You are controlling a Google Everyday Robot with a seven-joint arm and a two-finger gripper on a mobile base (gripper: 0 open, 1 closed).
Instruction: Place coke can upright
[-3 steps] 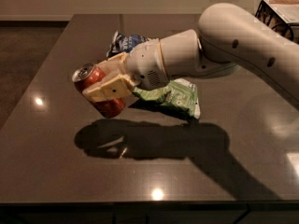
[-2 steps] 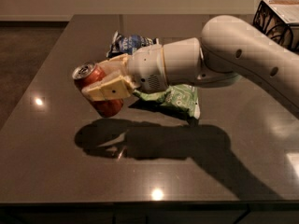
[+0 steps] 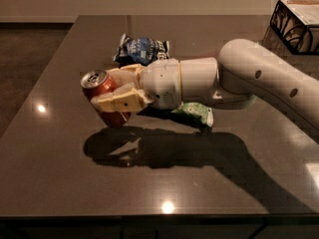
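Observation:
Next, I release the coke can, now held tilted above the table, upright on the dark table (image 3: 115, 135) in front of the blue chip bag.
The coke can (image 3: 102, 91) is a small red can with a silver top and pull tab. It is held above the dark table (image 3: 60, 163), tilted with its top towards the upper left. My gripper (image 3: 115, 89) is shut on the can, one cream finger (image 3: 122, 101) across its front and the other behind it. The white arm reaches in from the right. The can's shadow lies on the table below.
A blue chip bag (image 3: 142, 49) lies behind the gripper. A green chip bag (image 3: 197, 113) lies under the arm, mostly hidden. A black wire basket (image 3: 294, 26) stands at the back right corner. The table's left edge drops to the floor.
The arm has lowered and levelled out a little. The can stays in the gripper at about the same place, its top turned slightly more upward.

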